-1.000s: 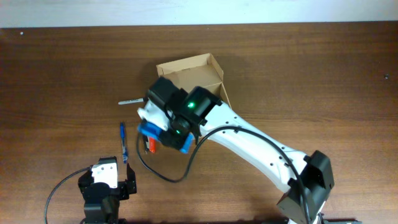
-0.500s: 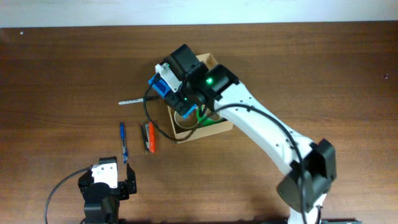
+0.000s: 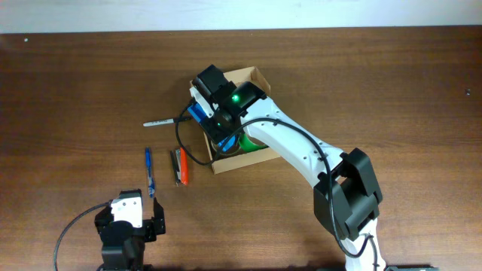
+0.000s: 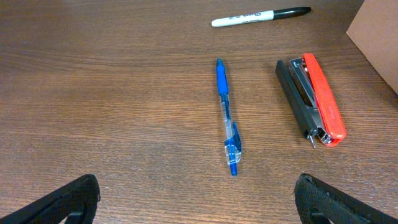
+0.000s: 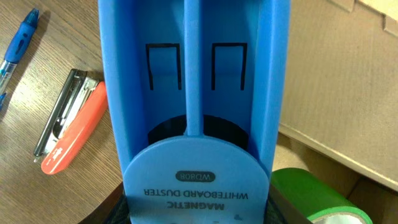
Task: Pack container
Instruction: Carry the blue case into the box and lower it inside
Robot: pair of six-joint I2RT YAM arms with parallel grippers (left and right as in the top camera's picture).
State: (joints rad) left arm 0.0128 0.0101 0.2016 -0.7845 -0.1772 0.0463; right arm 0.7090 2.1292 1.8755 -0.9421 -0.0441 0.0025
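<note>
My right gripper is holding the blue magnetic whiteboard duster. It will let go of it inside the cardboard box [image 3: 226,136], beside the green tape roll.
The container [image 3: 248,77] is an open tan cardboard box at the table's middle; a green tape roll [image 3: 254,144] lies inside it. My right gripper [image 3: 205,111] hangs over the box's left edge, shut on a blue magnetic whiteboard duster [image 5: 194,118]. The right wrist view shows the green tape roll [image 5: 310,193] and the box's cardboard wall [image 5: 336,81] beside the duster. My left gripper [image 4: 199,200] is open and empty near the table's front edge, apart from everything.
On the table left of the box lie a red and black stapler [image 3: 181,165], a blue pen [image 3: 149,172] and a black-capped marker [image 3: 161,122]. The left wrist view shows the stapler [image 4: 312,102], the pen [image 4: 227,118], the marker [image 4: 260,15] and the box corner [image 4: 380,31].
My right gripper carried the blue duster from beside the stapler up to the box, uncovering the stapler, and now hangs at the box's left edge. The left arm has not moved.
</note>
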